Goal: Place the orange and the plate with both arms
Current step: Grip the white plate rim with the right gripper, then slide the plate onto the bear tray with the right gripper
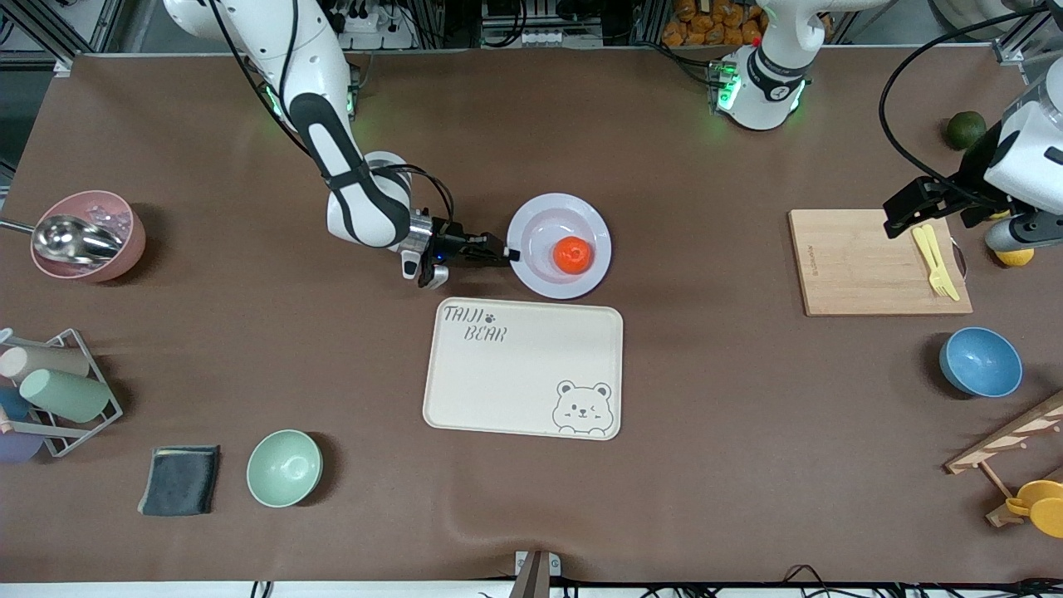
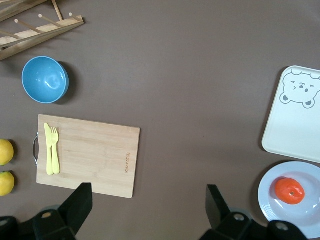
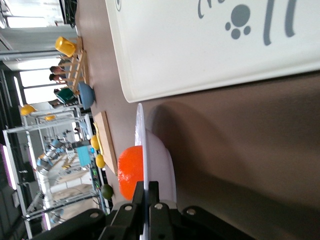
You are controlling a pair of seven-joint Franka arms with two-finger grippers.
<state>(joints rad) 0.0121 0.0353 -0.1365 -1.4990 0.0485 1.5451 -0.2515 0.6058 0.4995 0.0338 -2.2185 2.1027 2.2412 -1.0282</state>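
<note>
The robot's right gripper needs to let go of the pale plate on the middle of the cream tray (image 1: 532,360), next to the bear drawing.
The pale plate (image 1: 531,218) rests on the brown table, just farther from the front camera than the cream tray (image 1: 523,374). The orange (image 1: 573,254) lies in the plate's middle. My right gripper (image 1: 508,253) is shut on the plate's rim at the edge toward the right arm's end. The right wrist view shows the thin rim (image 3: 142,145) pinched between the right gripper's (image 3: 148,187) fingers, with the orange (image 3: 131,170) close by. My left gripper (image 1: 913,212) hangs open and empty over the wooden cutting board (image 1: 872,266); in its wrist view the left gripper (image 2: 149,192) has nothing between its fingers.
A yellow fork (image 1: 934,262) lies on the cutting board. A blue bowl (image 1: 980,362), a wooden rack (image 1: 1009,440), a dark green fruit (image 1: 966,129) and lemons (image 2: 4,151) sit toward the left arm's end. A pink bowl (image 1: 87,237), cup rack (image 1: 58,390), dark cloth (image 1: 180,479) and mint bowl (image 1: 284,468) sit toward the right arm's end.
</note>
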